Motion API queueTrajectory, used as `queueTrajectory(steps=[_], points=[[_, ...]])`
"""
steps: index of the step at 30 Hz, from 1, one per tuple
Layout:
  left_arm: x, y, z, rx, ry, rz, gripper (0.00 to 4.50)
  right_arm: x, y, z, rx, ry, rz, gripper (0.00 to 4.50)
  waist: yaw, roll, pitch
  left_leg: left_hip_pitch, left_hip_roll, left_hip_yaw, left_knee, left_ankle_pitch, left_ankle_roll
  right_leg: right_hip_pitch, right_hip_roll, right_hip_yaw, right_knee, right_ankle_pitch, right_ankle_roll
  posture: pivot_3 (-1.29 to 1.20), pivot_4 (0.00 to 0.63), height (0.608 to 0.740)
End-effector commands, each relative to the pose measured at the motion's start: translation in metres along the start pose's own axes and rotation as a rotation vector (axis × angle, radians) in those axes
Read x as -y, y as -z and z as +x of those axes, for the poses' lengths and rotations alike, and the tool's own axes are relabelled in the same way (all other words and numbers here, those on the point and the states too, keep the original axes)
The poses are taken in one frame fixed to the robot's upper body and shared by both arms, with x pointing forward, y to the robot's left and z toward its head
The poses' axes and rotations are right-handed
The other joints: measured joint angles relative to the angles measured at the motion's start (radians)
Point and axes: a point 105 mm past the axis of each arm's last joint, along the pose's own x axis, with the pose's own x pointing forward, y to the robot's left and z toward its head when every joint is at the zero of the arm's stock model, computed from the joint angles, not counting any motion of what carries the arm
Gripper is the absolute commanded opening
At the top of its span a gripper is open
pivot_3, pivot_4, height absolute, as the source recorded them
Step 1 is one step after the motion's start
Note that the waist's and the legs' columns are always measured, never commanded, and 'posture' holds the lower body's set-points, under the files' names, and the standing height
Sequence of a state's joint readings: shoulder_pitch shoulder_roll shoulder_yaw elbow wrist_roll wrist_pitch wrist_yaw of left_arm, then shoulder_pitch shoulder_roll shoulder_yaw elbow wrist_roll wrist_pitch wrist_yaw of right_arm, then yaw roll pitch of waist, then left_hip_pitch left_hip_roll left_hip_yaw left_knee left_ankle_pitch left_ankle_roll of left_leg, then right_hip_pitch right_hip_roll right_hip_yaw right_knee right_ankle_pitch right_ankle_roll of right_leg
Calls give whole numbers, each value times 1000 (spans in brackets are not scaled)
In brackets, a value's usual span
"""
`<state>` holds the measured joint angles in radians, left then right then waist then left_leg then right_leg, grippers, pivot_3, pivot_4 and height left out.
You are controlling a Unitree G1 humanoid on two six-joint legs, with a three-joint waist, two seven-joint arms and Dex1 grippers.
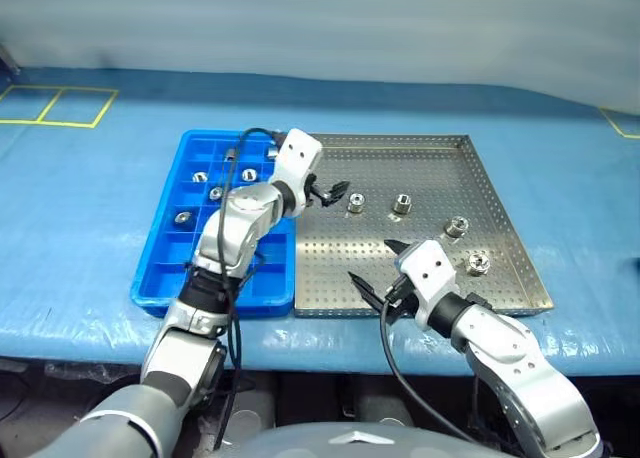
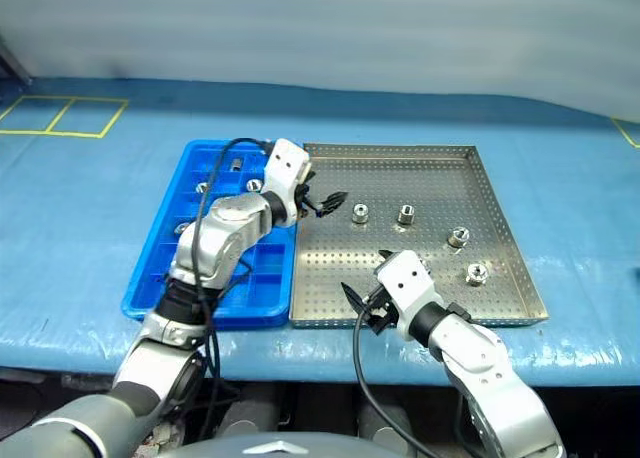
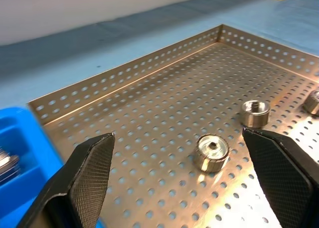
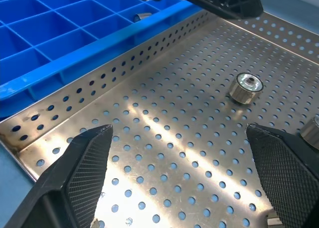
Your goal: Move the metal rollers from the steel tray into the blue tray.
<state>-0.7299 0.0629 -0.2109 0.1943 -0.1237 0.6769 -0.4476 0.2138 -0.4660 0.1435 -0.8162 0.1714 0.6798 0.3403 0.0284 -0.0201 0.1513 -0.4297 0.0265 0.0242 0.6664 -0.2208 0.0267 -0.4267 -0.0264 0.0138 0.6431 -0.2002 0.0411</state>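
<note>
I will next close my left gripper on the sides of the metal roller (image 1: 355, 206) (image 3: 212, 161) that stands nearest the blue tray in the steel tray.
The steel tray (image 1: 420, 158) lies on the blue table with the blue tray (image 1: 165, 278) against its left side. Several metal rollers stand in the steel tray, among them one (image 1: 355, 203) nearest the blue tray, one (image 1: 401, 205) beside it and one (image 1: 478, 264) by the right rim. Several more rollers (image 1: 216, 193) sit in the blue tray's compartments. My left gripper (image 1: 330, 191) hangs open over the steel tray's left part, just left of the nearest roller (image 3: 211, 151). My right gripper (image 1: 373, 261) is open and empty over the tray's front part.
The table is covered in blue sheeting (image 1: 560, 178), with yellow tape squares (image 1: 60, 106) at the far left. The table's front edge (image 1: 330, 343) runs just below both trays. The left arm reaches across the blue tray.
</note>
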Motion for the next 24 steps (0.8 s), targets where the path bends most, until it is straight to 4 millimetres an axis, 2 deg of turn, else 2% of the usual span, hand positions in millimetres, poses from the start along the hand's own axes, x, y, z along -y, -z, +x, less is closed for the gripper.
queueTrajectory(steps=[1,6,10,18,23,24], points=[[12,-9,21,21,38,39,4466,3,-11,-6,43,44,-13,4500,-4,0,0,0,0,0,0,0,0,0,0,0,0,0,0,-5,150,740],[22,1,48,-13,22,71,4466,3,-11,-8,47,74,-1,4500,-17,0,0,0,0,2,0,0,0,0,0,0,0,0,0,-29,150,740],[21,15,62,-42,-60,93,4466,3,-12,-9,50,89,3,4500,-23,0,0,0,0,2,0,0,0,-1,0,1,0,0,0,-57,150,740],[17,33,71,-69,-155,84,4466,3,-13,-9,53,98,1,4500,-40,0,0,0,0,2,-1,0,0,-1,0,1,0,0,1,-70,150,740],[21,47,72,-119,-142,10,4466,3,-14,-9,57,101,1,4500,-41,0,0,0,0,2,-1,0,0,-1,0,1,0,0,1,-79,150,740],[22,49,73,-127,-134,0,4299,3,-14,-9,58,102,1,4500,-41,0,0,0,0,2,-1,0,0,-1,0,1,0,0,1,-79,150,740]])
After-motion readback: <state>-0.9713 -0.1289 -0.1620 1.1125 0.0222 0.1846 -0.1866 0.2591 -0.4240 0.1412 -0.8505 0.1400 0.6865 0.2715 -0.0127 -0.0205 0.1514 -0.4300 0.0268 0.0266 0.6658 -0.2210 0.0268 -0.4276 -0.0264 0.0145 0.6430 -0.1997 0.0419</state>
